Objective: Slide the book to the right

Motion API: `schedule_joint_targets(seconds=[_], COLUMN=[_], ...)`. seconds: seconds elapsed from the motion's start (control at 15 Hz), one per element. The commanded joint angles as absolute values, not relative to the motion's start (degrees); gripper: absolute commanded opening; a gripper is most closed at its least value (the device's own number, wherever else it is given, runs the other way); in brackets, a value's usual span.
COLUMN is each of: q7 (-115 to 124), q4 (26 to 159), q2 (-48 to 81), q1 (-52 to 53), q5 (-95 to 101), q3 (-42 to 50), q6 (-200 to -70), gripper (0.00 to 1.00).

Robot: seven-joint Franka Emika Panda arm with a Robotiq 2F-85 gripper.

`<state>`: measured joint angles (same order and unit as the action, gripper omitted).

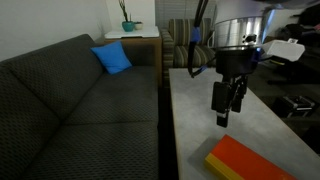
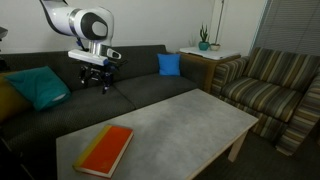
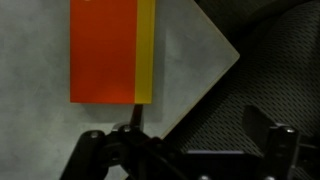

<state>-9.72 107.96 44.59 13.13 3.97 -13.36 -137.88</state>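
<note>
Next, my gripper goes down beside the book's yellow side edge (image 1: 213,165) (image 3: 151,78), toward the sofa, and closes its empty fingers there to push the book.
The book (image 1: 245,160) is a flat orange-red slab with a yellow side edge. It lies on the light grey coffee table (image 1: 195,100) near one end and also shows in an exterior view (image 2: 106,148). In the wrist view the book (image 3: 105,50) is at the upper left, near the table corner. My gripper (image 1: 228,112) hangs in the air above the table, apart from the book, with open, empty fingers. It also shows in an exterior view (image 2: 97,82) and in the wrist view (image 3: 180,135).
A dark grey sofa (image 2: 140,90) runs along the table, bearing a blue square cushion (image 2: 169,64) and a teal cushion (image 2: 38,86). A striped armchair (image 2: 270,85) stands at the table's far end. A side table with a plant (image 2: 205,45) stands beside it.
</note>
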Motion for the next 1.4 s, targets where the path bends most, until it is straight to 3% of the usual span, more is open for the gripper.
schedule_joint_targets(seconds=[0.0,1.27,1.33], q7=[-9.01,-12.20,-10.63], q4=[106.02,84.94,88.53], q2=[46.61,69.23,66.53], q1=[14.11,15.60,15.78], q5=[4.28,2.77,3.38], q3=[-12.70,-16.08,-15.26], q6=[-137.14,-122.99,-126.29], gripper=[1.00,1.00,1.00])
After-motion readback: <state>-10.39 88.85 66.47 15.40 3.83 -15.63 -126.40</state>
